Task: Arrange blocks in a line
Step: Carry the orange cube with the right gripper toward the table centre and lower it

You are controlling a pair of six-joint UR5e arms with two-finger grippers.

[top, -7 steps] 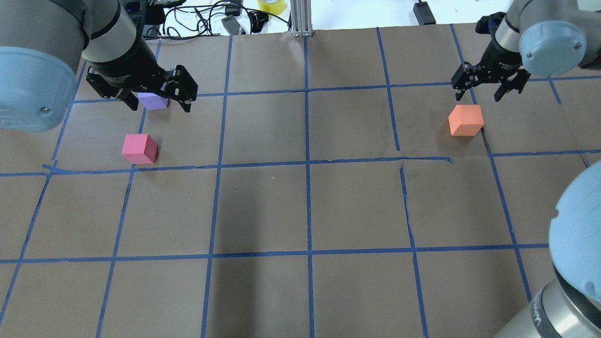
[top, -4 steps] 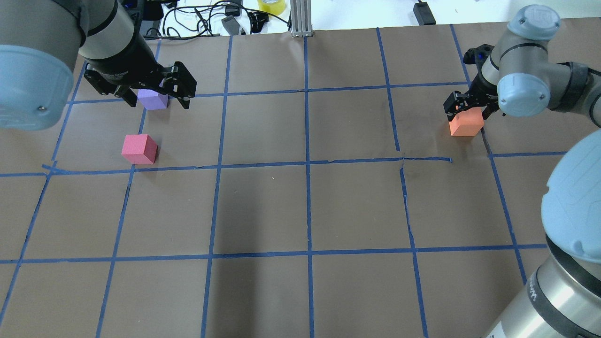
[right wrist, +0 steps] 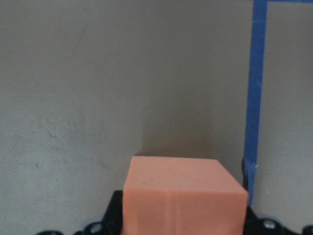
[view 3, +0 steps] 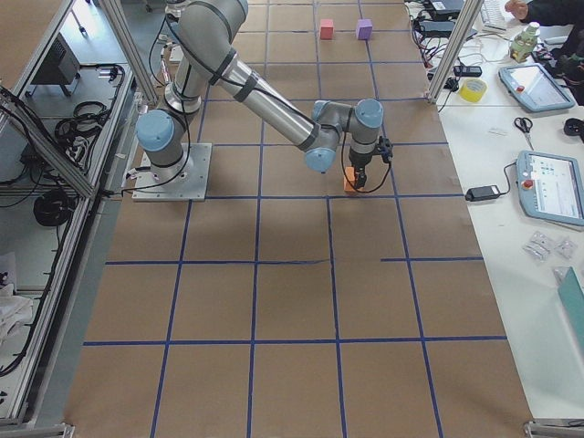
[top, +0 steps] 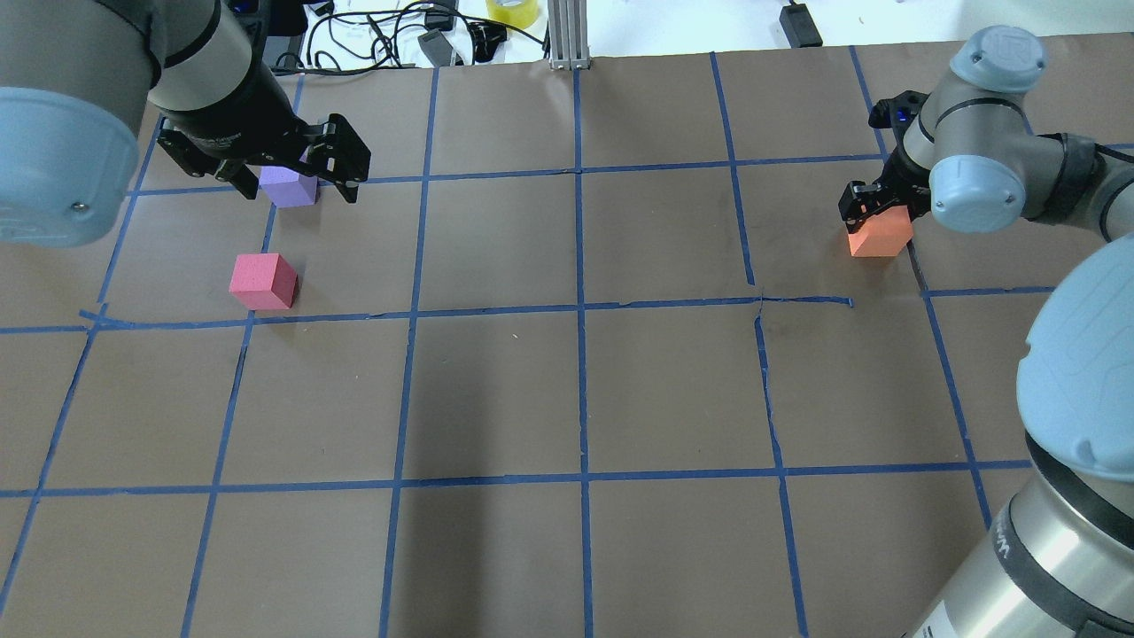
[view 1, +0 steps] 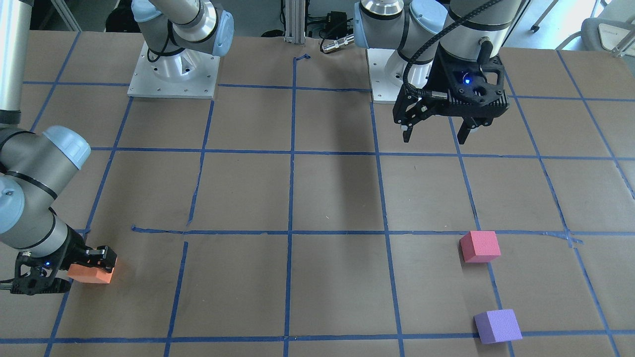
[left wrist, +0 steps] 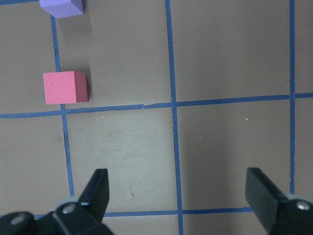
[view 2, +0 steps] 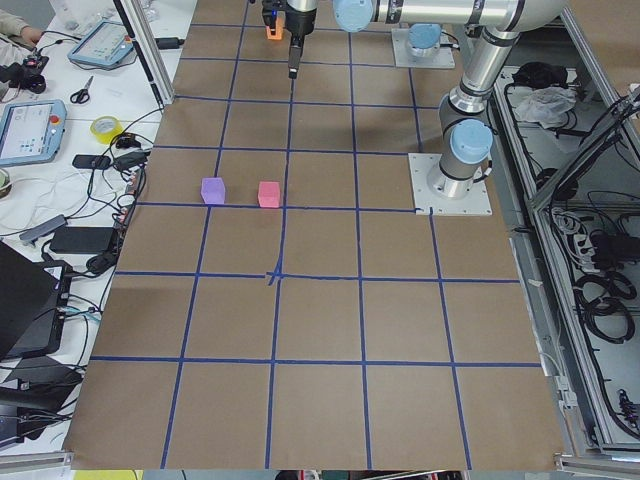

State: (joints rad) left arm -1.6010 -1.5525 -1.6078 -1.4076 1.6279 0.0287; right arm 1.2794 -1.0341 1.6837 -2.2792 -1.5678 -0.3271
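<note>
Next, I set the orange block, which rests on the table now, beside the middle blue tape line [view 1: 302,291], facing the two other blocks, using my right gripper.
The orange block [top: 879,237] rests on the table at the right and fills the bottom of the right wrist view [right wrist: 183,196]. My right gripper [top: 881,221] is low at the table and shut on it, one finger against each side [view 1: 74,270]. The pinkish-red block [top: 263,281] and the purple block [top: 288,188] sit close together at the far left. My left gripper [top: 299,190] is open and empty, held high over the table; the front view [view 1: 434,140] shows it well back from both blocks. Its wrist view shows the pinkish-red [left wrist: 65,87] and purple [left wrist: 61,7] blocks far below.
Brown paper with a blue tape grid [top: 580,306] covers the table. Cables, a yellow tape roll [top: 512,11] and an aluminium post [top: 567,35] lie along the far edge. The two arm bases [view 1: 173,69] stand at the robot's side.
My right gripper has come down from open above the orange block and closed around it. My left gripper has hardly moved. No block has shifted.
</note>
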